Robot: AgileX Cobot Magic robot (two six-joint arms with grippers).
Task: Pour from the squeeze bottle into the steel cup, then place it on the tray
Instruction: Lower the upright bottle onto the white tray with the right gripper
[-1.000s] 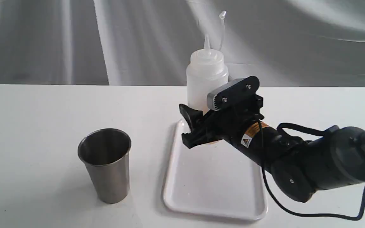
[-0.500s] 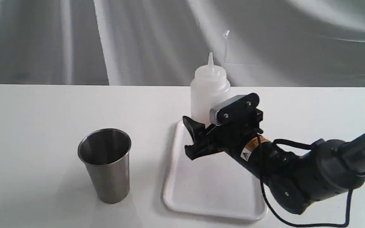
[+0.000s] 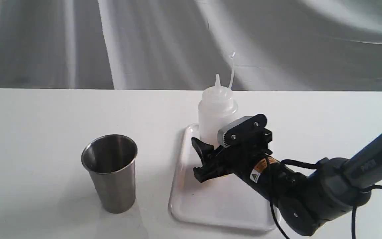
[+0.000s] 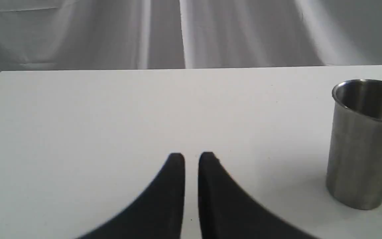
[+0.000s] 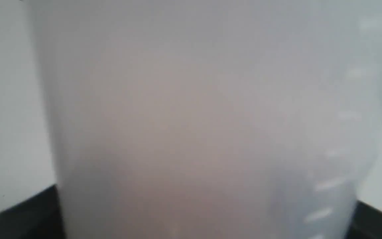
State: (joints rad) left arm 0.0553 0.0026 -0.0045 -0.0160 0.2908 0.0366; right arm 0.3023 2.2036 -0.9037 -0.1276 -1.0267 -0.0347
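I will use my right gripper to set the squeeze bottle down so that it stands upright near the middle of the white tray (image 3: pixel 220 181).
The squeeze bottle (image 3: pixel 217 109) stands upright over the far end of the white tray (image 3: pixel 211 205), nozzle up and cap strap rising behind it. My right gripper (image 3: pixel 218 145) is shut on its lower body and hides its base. In the right wrist view the translucent bottle (image 5: pixel 194 116) fills the picture, with dark fingers (image 5: pixel 15 215) at either side. The steel cup (image 3: pixel 111 172) stands upright to the left of the tray. The left wrist view shows that cup (image 4: pixel 363 142) off to one side and my left gripper (image 4: pixel 191 159) shut, holding nothing, low over the table.
The white table (image 3: pixel 45 116) runs back to a grey draped cloth (image 3: pixel 144 43). The right arm's black cable (image 3: pixel 376 192) loops beside the tray's right end.
My right gripper has lowered the squeeze bottle steadily toward the tray's far end. The cup and tray have stayed put.
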